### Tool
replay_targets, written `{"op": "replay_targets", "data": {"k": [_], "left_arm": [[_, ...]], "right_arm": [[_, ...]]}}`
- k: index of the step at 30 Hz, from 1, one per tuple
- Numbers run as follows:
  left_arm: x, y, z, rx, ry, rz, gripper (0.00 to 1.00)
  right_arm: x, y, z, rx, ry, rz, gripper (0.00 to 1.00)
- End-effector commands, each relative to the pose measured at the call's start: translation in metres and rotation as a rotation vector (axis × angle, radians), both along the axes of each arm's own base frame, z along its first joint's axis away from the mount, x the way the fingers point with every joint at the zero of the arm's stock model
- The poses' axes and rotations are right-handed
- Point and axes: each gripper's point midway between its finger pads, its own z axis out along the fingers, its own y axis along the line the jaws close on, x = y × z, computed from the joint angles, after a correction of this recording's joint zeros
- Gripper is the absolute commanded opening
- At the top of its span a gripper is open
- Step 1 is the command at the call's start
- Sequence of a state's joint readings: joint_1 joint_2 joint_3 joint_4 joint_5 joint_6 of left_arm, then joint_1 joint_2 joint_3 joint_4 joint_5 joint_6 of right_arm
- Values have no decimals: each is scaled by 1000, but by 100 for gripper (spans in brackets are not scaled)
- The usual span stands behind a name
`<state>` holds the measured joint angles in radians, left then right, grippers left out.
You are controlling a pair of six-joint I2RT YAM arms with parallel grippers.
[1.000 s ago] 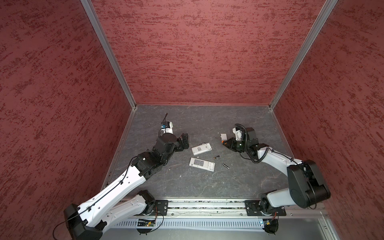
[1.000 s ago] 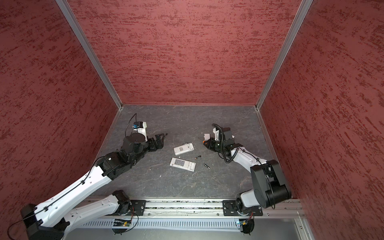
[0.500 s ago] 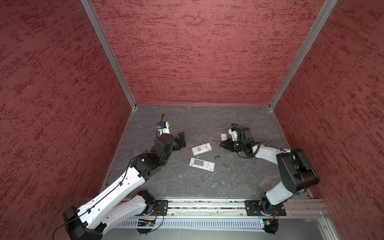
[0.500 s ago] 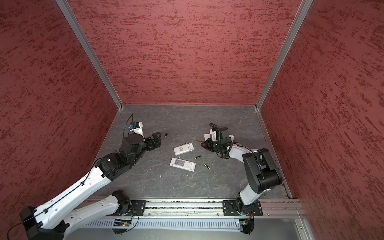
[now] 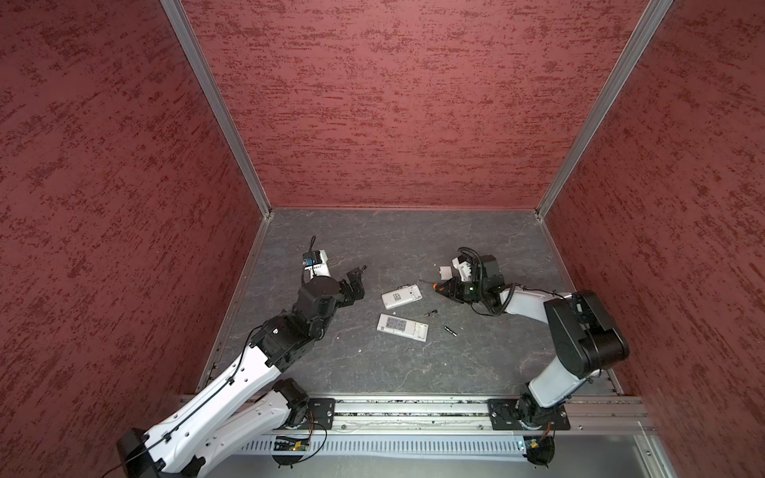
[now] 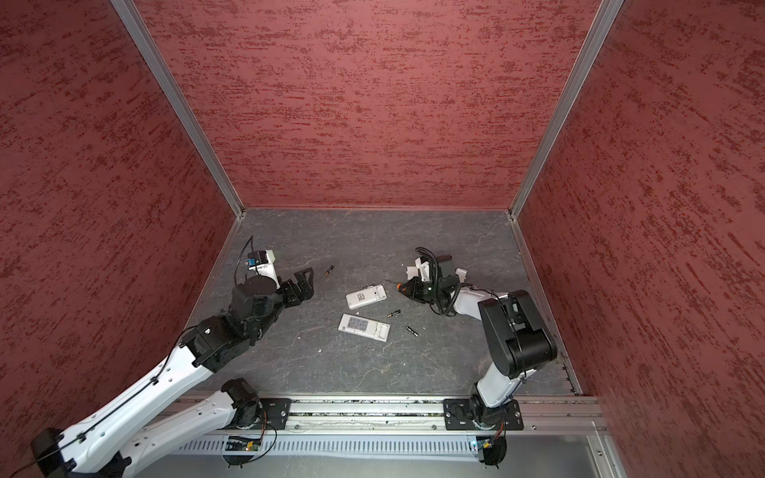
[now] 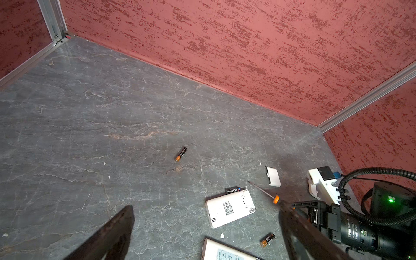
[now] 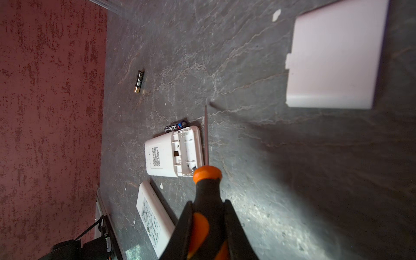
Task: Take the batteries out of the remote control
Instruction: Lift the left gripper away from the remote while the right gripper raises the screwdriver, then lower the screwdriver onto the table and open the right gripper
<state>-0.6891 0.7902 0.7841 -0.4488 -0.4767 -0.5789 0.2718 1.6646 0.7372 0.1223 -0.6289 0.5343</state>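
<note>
The robot's right gripper will release the orange-and-black screwdriver on the grey floor (image 5: 436, 296) (image 8: 236, 187) just past the battery bay end of the open remote.
Two white remotes lie mid-floor: one back-up (image 5: 401, 296) (image 8: 173, 154) with its battery bay uncovered and looking empty, the other (image 5: 402, 327) nearer the front. Loose batteries lie apart: one (image 8: 175, 127) against the open remote's far edge, two (image 5: 430, 314) (image 5: 450, 330) right of the remotes, one (image 6: 329, 270) (image 7: 181, 154) by my left gripper. My left gripper (image 5: 356, 281) (image 7: 206, 213) stands open and empty, left of the remotes. My right gripper (image 5: 445, 287) (image 8: 208, 204) is shut on the orange-and-black screwdriver (image 8: 207, 191), whose tip points past the open remote's end.
A white battery cover (image 8: 333, 58) (image 7: 273, 176) lies on the grey floor behind the screwdriver, right of its tip. Red walls (image 5: 393, 103) close in the back and both sides. A metal rail (image 5: 414, 407) with the arm bases runs along the front.
The right arm's elbow has swung in and up, and its gripper has shifted a little left with the screwdriver. The left gripper has drawn slightly left.
</note>
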Motion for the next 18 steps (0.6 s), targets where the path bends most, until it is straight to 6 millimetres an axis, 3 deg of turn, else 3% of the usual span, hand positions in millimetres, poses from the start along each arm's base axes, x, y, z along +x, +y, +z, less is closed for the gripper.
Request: {"op": "replay_targets", "data": {"k": [1, 18], "left_arm": [[1, 2, 2, -13, -15, 10, 99], [-2, 2, -3, -12, -6, 3, 100]], "right_arm": [[2, 1, 1, 23, -28, 8, 0], [-8, -4, -15, 1, 4, 0, 17]]}}
